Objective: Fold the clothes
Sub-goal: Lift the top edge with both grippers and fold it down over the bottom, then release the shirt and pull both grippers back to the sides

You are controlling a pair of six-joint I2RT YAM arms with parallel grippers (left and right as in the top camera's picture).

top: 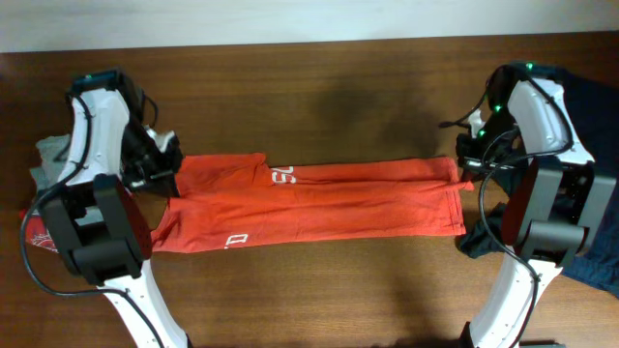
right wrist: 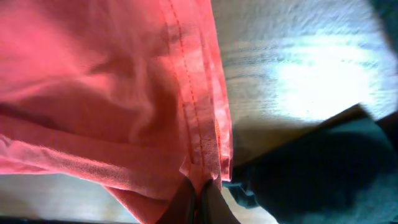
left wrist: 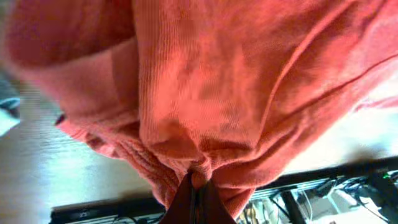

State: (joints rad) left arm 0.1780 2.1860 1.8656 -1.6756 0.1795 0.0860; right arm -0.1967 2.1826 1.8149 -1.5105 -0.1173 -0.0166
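I will open my left gripper, which pinches bunched cloth midway along the T-shirt's end while the T-shirt's far corner sticks out behind, and take that far corner (top: 189, 160) with it.
The orange-red T-shirt (top: 309, 198) lies folded into a long band across the middle of the wooden table, white lettering showing near its left part. My left gripper (top: 166, 166) is shut on the shirt's left end; the left wrist view shows bunched orange cloth (left wrist: 205, 93) pinched between its fingers (left wrist: 196, 186). My right gripper (top: 466, 174) is shut on the shirt's right hem; the right wrist view shows the stitched hem (right wrist: 199, 124) pinched between its fingers (right wrist: 198, 190). A dark navy garment (top: 595, 242) lies at the right edge and shows in the right wrist view (right wrist: 323, 174).
A grey cloth (top: 50, 153) and a red item (top: 37, 232) lie at the far left, partly under the left arm. The wooden table (top: 319, 87) extends behind and in front of the shirt.
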